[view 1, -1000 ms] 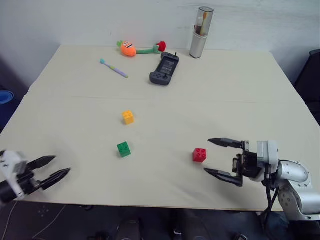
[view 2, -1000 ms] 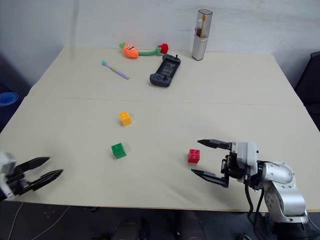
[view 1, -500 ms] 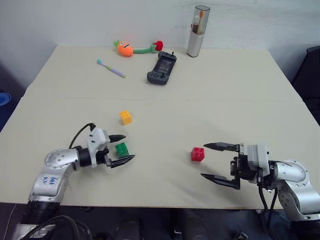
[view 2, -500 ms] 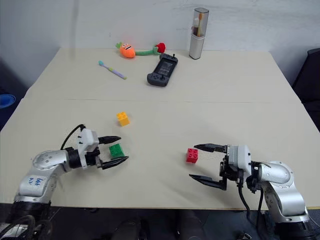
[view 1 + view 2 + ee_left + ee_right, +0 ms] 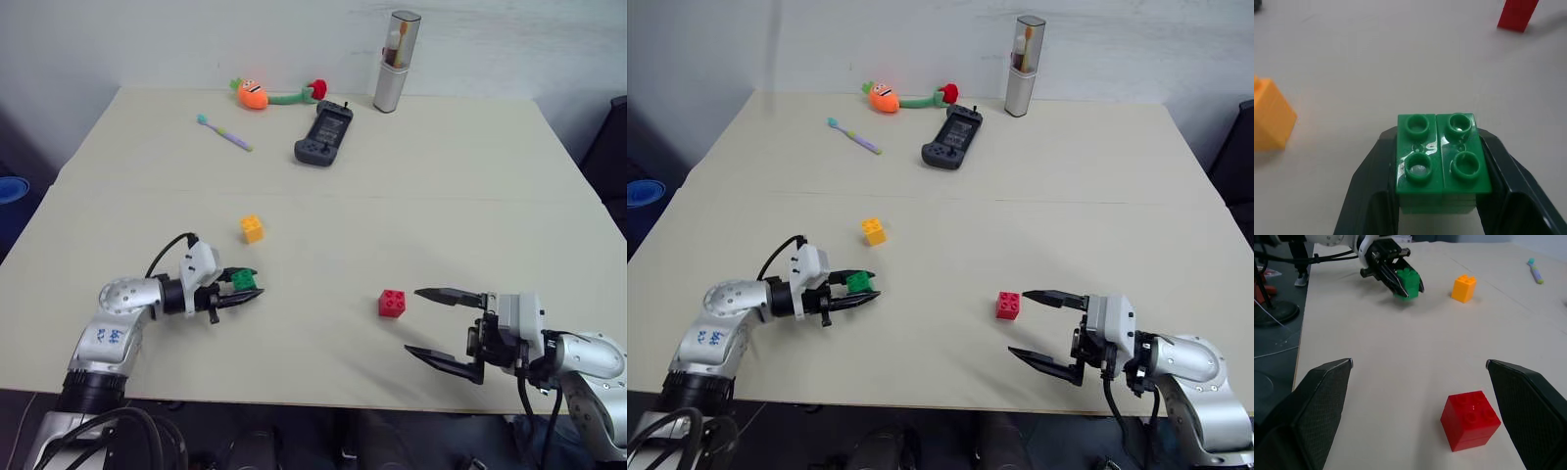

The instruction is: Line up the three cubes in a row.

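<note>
I need to use my left gripper to set the green cube down on the bare table point(image 5: 330, 303) point(image 5: 1514, 59), close beside the red cube, and let it go there.
The green cube point(image 5: 242, 280) is held just above the table at the near left, and my left gripper point(image 5: 245, 290) is shut on it; in the left wrist view the cube point(image 5: 1441, 161) sits squeezed between both black fingers. A little farther back stands the yellow cube point(image 5: 252, 228). The red cube point(image 5: 393, 304) sits alone at the near right. My right gripper point(image 5: 438, 323) hangs open just right of the red cube and slightly nearer, apart from it; the right wrist view shows the red cube point(image 5: 1470, 420) ahead between its spread fingers.
At the table's far side lie a black game controller point(image 5: 322, 136), a toothbrush point(image 5: 223, 133), a carrot plush point(image 5: 252, 94) and an upright grey toothbrush case point(image 5: 395, 61). The table point(image 5: 421, 206) has bare surface between the cubes. Its front edge runs just below both grippers.
My left arm swung in from the near left corner to the green cube and its fingers shut on it. The right gripper drew back slightly from the red cube, still open.
</note>
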You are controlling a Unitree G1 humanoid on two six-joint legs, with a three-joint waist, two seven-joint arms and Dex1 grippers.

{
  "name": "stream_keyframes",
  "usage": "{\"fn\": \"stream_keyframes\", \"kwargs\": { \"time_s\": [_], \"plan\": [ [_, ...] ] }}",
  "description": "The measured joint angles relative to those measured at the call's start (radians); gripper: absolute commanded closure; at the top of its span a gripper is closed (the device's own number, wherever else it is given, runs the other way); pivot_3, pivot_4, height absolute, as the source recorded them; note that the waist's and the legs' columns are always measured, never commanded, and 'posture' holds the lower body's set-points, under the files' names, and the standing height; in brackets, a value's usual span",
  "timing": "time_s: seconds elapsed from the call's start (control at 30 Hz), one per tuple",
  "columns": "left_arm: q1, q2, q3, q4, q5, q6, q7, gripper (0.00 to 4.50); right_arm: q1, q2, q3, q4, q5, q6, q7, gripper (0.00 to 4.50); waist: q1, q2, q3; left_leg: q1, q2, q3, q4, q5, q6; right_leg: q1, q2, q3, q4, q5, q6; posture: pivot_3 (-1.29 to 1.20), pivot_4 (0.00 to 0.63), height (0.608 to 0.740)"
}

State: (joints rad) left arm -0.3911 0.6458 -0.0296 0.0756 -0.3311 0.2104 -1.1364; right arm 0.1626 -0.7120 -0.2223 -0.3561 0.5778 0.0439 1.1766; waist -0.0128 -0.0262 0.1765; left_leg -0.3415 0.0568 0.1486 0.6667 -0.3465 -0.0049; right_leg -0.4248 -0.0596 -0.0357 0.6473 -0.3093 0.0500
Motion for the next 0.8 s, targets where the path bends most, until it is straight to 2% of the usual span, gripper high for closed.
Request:
{"fn": "stream_keyframes", "kwargs": {
  "time_s": [0.13,0.2,0.3,0.33,0.4,0.43,0.57,0.8],
  "plan": [
    [-0.096,0.002,-0.128,-0.045,-0.005,0.015,-0.151,2.98,0.025,-0.016,-0.033,-0.021,0.016,0.007,0.001,0.0,0.005,0.0,0.0,0.001,0.0,0.002,0.001,0.0,0.0,0.0,0.002,0.002,0.0,0.0,0.0,0.0,0.15,0.74],
    [-0.161,-0.03,-0.187,0.022,0.044,-0.024,-0.177,2.98,0.042,-0.024,-0.056,-0.03,0.035,0.025,0.002,0.0,0.01,0.0,0.0,0.001,-0.001,0.002,0.001,0.001,0.0,0.0,0.002,0.002,0.0,0.0,0.001,0.0,0.15,0.74],
    [-0.276,-0.144,-0.256,0.164,0.127,-0.096,-0.158,2.98,0.038,-0.044,-0.084,-0.03,0.043,0.035,0.002,0.0,0.019,0.0,0.0,0.0,-0.005,0.0,0.003,0.002,0.002,0.001,0.002,0.002,-0.001,0.001,0.003,0.0,0.15,0.74],
    [-0.316,-0.222,-0.313,0.214,0.177,-0.152,-0.13,2.98,0.02,-0.054,-0.096,-0.031,0.044,0.04,0.001,0.0,0.019,0.0,0.0,0.0,-0.007,0.0,0.002,0.002,0.004,0.002,0.0,0.003,-0.003,0.002,0.004,0.0,0.15,0.74],
    [-0.339,-0.289,-0.372,0.306,0.251,-0.222,-0.089,2.98,0.02,-0.054,-0.1,-0.034,0.044,0.045,-0.003,0.0,0.011,0.0,0.0,-0.001,-0.006,0.001,0.001,0.001,0.005,0.001,0.0,0.006,-0.003,0.002,0.005,0.0,0.15,0.74],
    [-0.338,-0.318,-0.384,0.365,0.273,-0.243,-0.073,2.98,0.023,-0.054,-0.1,-0.034,0.044,0.05,-0.006,0.0,0.006,-0.001,0.0,-0.002,-0.006,0.001,0.001,0.001,0.005,-0.003,0.001,0.009,-0.002,0.002,0.006,0.0,0.15,0.74],
    [-0.335,-0.362,-0.38,0.373,0.274,-0.23,-0.053,2.98,0.028,-0.054,-0.1,-0.057,0.044,0.067,-0.02,0.0,0.012,-0.001,0.0,-0.002,-0.006,-0.001,0.003,0.002,0.005,-0.002,0.0,0.008,0.0,0.002,0.006,0.0,0.15,0.74],
    [-0.299,-0.355,-0.379,0.335,0.292,-0.244,-0.028,2.98,0.041,-0.052,-0.099,-0.074,0.046,0.076,-0.032,0.0,0.01,-0.001,0.0,-0.002,-0.007,-0.002,0.004,0.002,0.006,-0.001,-0.001,0.009,0.0,0.003,0.007,0.0,0.15,0.74]
  ]
}}
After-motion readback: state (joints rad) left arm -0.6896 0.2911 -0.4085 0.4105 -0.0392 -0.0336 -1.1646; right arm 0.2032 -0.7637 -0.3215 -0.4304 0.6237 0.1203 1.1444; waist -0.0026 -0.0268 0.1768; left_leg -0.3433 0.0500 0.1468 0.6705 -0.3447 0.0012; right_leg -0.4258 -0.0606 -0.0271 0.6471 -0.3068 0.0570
